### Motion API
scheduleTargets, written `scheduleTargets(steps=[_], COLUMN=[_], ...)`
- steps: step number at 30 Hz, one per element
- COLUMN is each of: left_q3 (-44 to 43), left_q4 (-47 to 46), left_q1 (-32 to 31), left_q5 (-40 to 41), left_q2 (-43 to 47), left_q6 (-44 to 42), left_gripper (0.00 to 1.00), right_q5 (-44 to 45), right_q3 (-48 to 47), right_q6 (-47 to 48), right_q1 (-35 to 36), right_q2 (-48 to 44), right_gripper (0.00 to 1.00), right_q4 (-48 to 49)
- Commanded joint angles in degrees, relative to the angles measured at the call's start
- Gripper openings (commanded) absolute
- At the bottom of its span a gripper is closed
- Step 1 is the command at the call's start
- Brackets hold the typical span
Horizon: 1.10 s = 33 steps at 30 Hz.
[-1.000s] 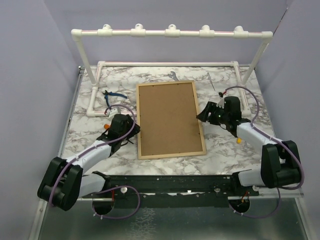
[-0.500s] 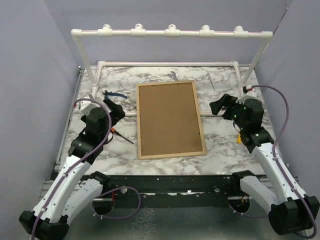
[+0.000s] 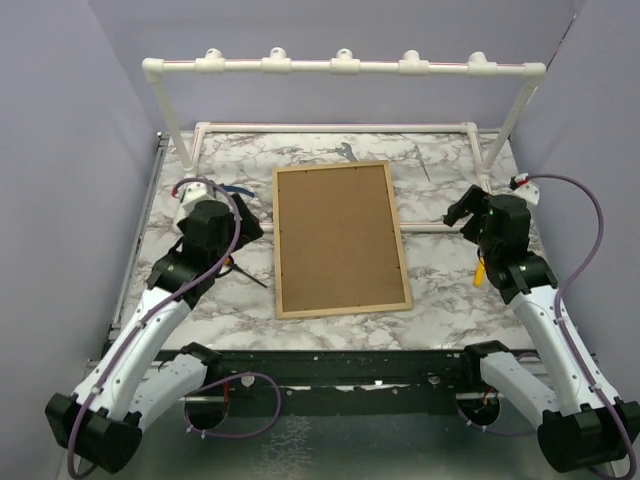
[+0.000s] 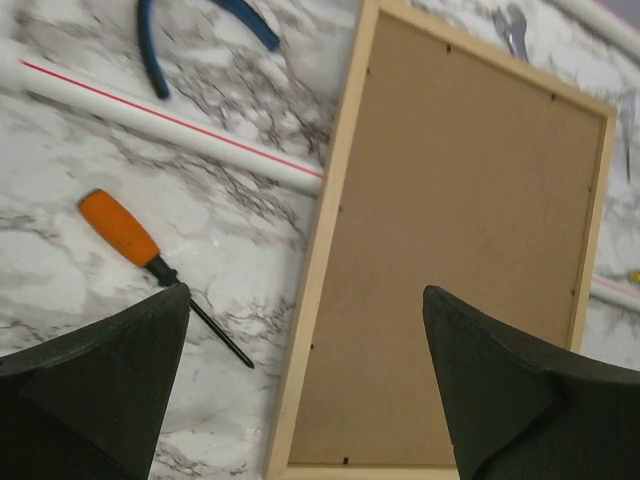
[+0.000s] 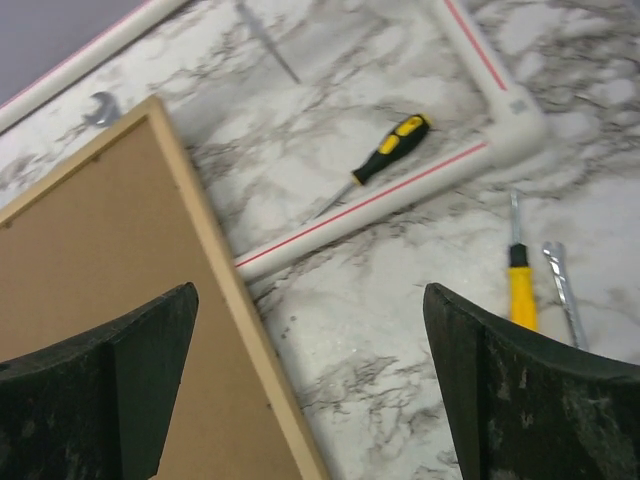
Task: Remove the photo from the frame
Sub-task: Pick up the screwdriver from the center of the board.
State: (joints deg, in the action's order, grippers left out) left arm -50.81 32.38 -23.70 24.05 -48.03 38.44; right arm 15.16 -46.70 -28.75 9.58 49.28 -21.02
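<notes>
Next, my right gripper closes on the middle [image 3: 479, 273] [image 5: 523, 299] of the handle of the yellow screwdriver, the one that lies next to the wrench.
The frame [image 3: 340, 240] lies flat on the marble table with its brown fibreboard back [image 4: 460, 240] facing up and its light-wood edging [image 5: 215, 250] around it. The photo is hidden beneath the back. My left gripper [image 3: 246, 226] hovers beside the frame's left edge. In the left wrist view the left gripper [image 4: 305, 291] is open, with nothing between its fingers. My right gripper [image 3: 457, 212] hovers off the frame's right edge. In the right wrist view the right gripper [image 5: 311, 289] is open too and empty. Neither touches the frame.
A white PVC pipe rack [image 3: 340, 66] spans the back, and its base pipes [image 5: 370, 205] run along the table to both sides of the frame. Left of the frame lie an orange screwdriver [image 4: 120, 228] and blue pliers [image 4: 158, 45]. On the right are a yellow-black screwdriver [image 5: 392, 148], a yellow screwdriver [image 5: 520, 290] and a wrench [image 5: 564, 285].
Both arms have risen and drawn back from the frame's side edges. Both grippers have opened wide. The frame has not moved.
</notes>
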Motion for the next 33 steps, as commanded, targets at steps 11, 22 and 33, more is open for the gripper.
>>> scheduleTargets(steps=[11,22,33], left_q3=[6.07,10.95,11.41], left_q4=[-8.71,-14.75,-15.07], left_q1=[-0.05,-0.03,-0.03], left_q5=[-19.95,-27.19,-29.26], left_q2=[-8.57,-6.99,-4.56], left_q6=[-1.67,-1.12,-2.21], left_gripper=[0.99,0.99,0.99], right_q5=[13.59,0.92,-3.64], right_q3=[-4.69,3.14,8.25], right_q6=[-11.49,0.73,-2.35], right_q1=[-5.51,-17.67,-17.62], right_q2=[13.32,19.63,27.06], right_gripper=[0.72,0.91,0.83], right_q4=[-15.60,-1.37,6.21])
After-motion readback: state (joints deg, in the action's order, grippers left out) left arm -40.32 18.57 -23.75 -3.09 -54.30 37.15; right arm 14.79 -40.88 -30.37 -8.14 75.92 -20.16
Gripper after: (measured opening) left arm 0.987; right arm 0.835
